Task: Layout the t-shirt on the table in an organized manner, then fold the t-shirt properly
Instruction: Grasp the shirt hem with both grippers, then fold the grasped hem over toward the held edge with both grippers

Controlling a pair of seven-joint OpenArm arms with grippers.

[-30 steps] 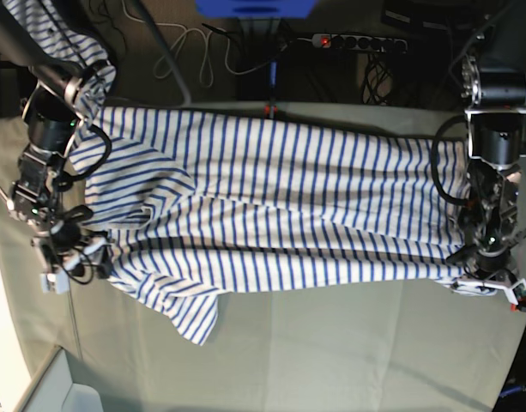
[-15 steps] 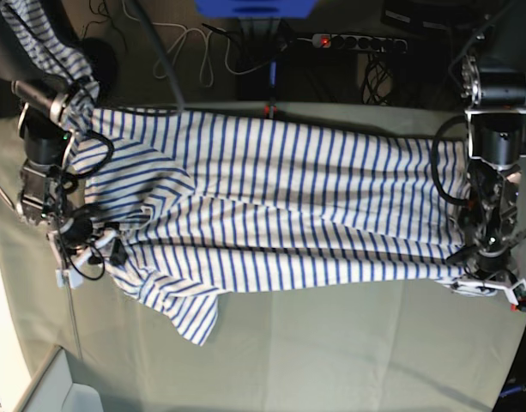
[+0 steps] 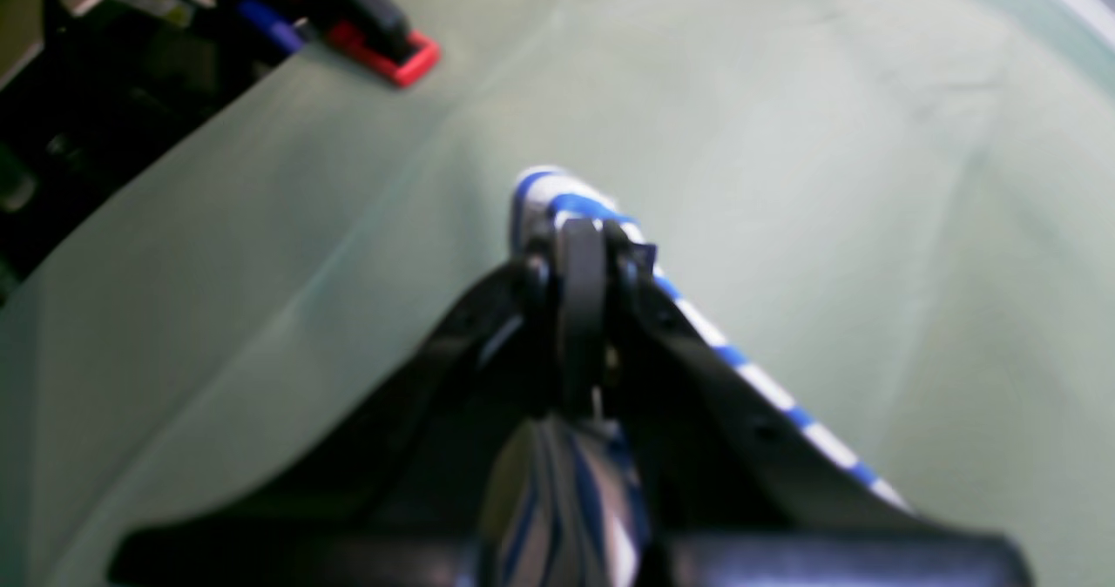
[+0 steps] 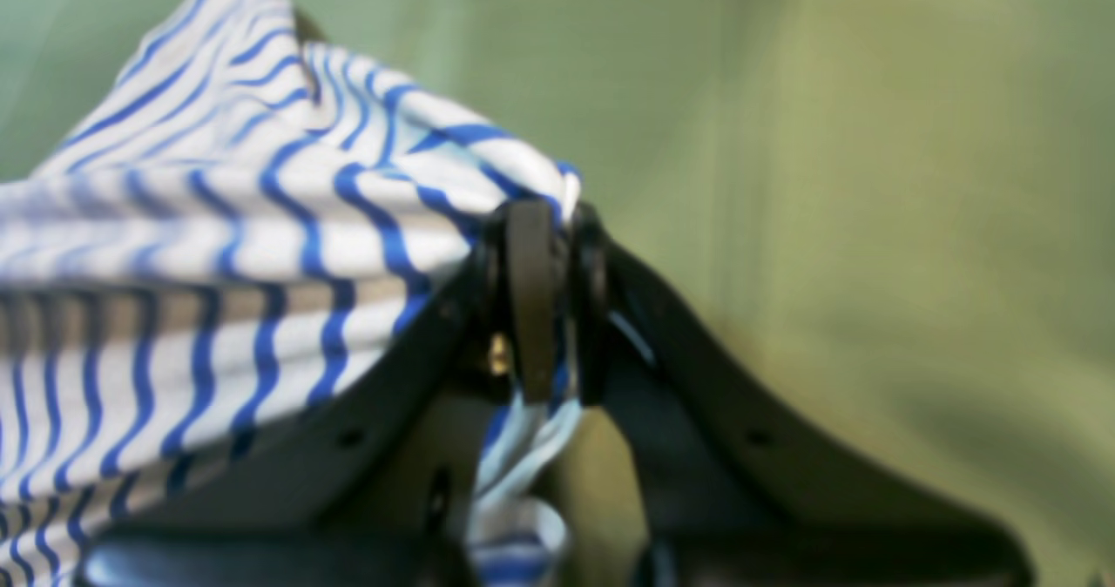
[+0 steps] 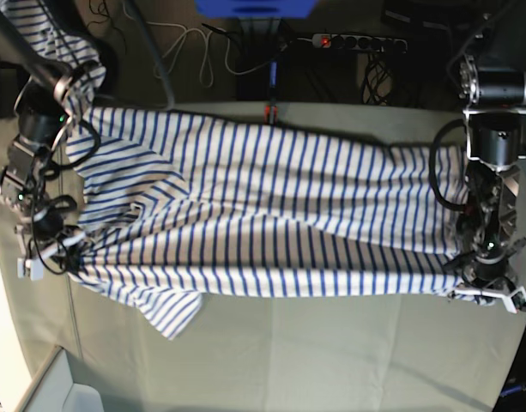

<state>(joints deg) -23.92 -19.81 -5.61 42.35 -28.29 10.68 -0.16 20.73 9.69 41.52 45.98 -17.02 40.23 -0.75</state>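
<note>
The robot's left gripper should release the t-shirt's corner on the table (image 5: 456, 256) by the near edge of the shirt, toward the robot's base.
The white, blue-striped t-shirt (image 5: 271, 215) lies stretched across the pale green table (image 5: 331, 352) from left to right. At the base view's right edge my left gripper (image 5: 486, 292) is shut on a corner of the shirt; its wrist view shows striped cloth (image 3: 557, 204) pinched at the gripper tip (image 3: 579, 247). On the left, my right gripper (image 5: 61, 253) is shut on the shirt's other end, and bunched stripes (image 4: 261, 221) sit between its closed fingers (image 4: 531, 282). A sleeve (image 5: 172, 313) hangs out toward the front.
Behind the table's far edge run cables and a power strip (image 5: 357, 41), with a red clamp (image 5: 269, 110) on that edge. Another red clamp (image 3: 383, 51) shows near the left gripper. A white ledge (image 5: 65, 395) sits at the front left corner.
My right gripper has shut on the shirt's end and shifted left, pulling the cloth tauter; the sleeve slid left with it. The left gripper has kept its hold and moved slightly forward.
</note>
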